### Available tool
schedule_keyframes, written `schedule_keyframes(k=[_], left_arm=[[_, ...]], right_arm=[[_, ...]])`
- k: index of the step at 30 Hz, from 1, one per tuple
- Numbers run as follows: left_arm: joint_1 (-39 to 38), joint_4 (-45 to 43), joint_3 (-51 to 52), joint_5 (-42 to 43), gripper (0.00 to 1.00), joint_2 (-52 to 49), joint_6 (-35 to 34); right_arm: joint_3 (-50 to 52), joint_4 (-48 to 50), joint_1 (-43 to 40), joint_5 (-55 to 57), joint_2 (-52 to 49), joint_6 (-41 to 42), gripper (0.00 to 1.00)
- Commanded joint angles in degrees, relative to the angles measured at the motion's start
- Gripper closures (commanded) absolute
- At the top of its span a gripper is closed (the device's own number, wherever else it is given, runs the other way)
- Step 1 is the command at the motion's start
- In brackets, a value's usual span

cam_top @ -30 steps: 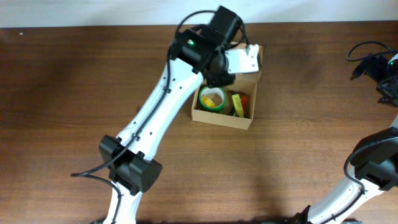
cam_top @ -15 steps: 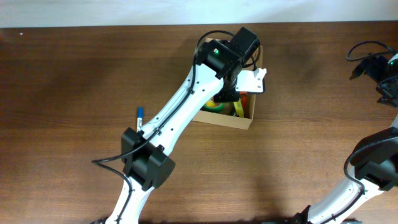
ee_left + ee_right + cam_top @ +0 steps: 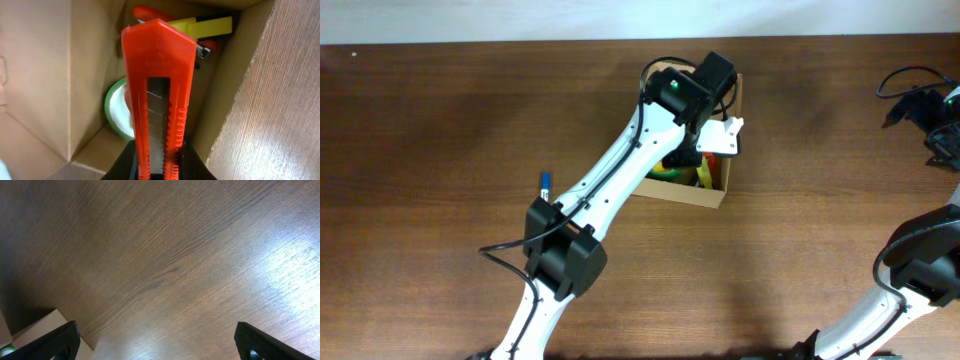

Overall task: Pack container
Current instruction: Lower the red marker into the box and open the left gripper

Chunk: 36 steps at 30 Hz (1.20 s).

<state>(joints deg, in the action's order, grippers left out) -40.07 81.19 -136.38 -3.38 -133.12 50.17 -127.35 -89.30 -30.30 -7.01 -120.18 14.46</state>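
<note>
Next, my left gripper releases the orange-red box cutter, which is held over the box's inside, between the green tape roll and the box's front side (image 3: 681, 181) (image 3: 197, 104).
The container (image 3: 708, 194), a small tan cardboard box with its flap open, stands at the back middle of the table. My left gripper (image 3: 159, 167) is shut on an orange-red box cutter (image 3: 159, 75) and holds it over the box's inside (image 3: 45, 75); in the overhead view the wrist (image 3: 705, 150) covers most of the box. Below the cutter lie a green tape roll (image 3: 116, 112), a yellow item and a red one. My right gripper (image 3: 160, 342) is open and empty above bare wood.
A blue pen (image 3: 545, 187) lies on the table left of the box, beside my left arm. Black cables (image 3: 918, 92) sit at the far right edge. My right arm (image 3: 920, 270) stands at the lower right.
My left arm has come down over the box with the cutter and now covers the box's contents. The blue pen has come into view.
</note>
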Motion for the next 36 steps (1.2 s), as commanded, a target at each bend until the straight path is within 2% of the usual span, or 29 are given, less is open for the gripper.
schedule_keyframes(k=[1,20,36], left_arm=[[-0.1,-0.2,0.9,2.8,0.85,-1.2,0.9],[-0.8,-2.2,9.7,6.7,0.85,-1.9,-0.4],[-0.6,-2.9,9.8,8.6,0.80,-3.9,-0.4]], right_arm=[[0.4,0.0,0.0,-0.5,0.4,-0.1,0.01],[0.4,0.2,0.0,-0.5,0.4,-0.1,0.01],[0.4,0.2,0.0,-0.5,0.4,-0.1,0.01]])
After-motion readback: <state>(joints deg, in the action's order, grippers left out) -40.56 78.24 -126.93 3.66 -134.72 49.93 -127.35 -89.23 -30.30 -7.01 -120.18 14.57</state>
